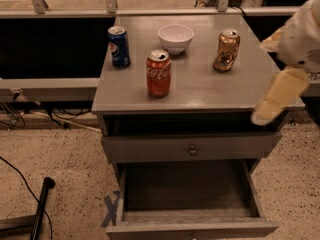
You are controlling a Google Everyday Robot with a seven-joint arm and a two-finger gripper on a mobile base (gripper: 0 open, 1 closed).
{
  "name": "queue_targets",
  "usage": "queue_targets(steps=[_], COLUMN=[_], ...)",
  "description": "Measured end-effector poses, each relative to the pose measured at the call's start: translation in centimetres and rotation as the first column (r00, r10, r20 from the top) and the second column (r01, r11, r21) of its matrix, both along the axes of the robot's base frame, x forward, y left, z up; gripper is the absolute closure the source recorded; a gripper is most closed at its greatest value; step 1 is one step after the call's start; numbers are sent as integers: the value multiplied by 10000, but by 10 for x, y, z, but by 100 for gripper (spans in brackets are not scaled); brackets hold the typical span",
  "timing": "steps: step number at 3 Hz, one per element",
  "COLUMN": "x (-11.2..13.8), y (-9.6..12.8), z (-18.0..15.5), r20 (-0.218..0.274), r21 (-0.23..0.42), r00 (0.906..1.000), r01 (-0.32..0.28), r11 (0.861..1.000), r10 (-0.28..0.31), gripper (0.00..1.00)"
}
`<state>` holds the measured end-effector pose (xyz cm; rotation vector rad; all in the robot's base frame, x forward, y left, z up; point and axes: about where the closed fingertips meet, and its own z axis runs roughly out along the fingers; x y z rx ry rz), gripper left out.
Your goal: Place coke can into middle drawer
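The robot's gripper will next move to the upper half (159,66) of the red coke can, beneath its silver top, and close there.
The coke can (158,74), red with white script and a silver top, stands upright near the front middle of the grey cabinet top (200,91). The middle drawer (187,189) is pulled open below it; its streaky wooden floor is bare. My gripper (266,111), pale yellow, hangs at the right front corner of the cabinet top, well to the right of the coke can and not touching it. It holds nothing that shows.
A blue Pepsi can (119,46), a white bowl (175,38) and a gold-brown can (226,50) stand further back on the top. The top drawer front with a round knob (193,150) is closed. A black pole (40,209) and cables lie on the floor at left.
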<state>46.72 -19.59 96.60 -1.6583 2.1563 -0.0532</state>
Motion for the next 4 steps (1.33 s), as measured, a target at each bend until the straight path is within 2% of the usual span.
queue_targets(steps=[1, 2, 3, 4], x=[50, 97, 127, 141], y=[39, 68, 112, 146], z=[-15, -23, -23, -15], r20=[612, 1201, 1469, 1720], r21=[1125, 2834, 4753, 6088], r00=[9981, 9927, 9885, 9803], r01=[-24, -199, -1026, -1833], r11=[9936, 9588, 8738, 7718], r10=[-45, -149, 362, 971], gripper=[0, 0, 0, 0])
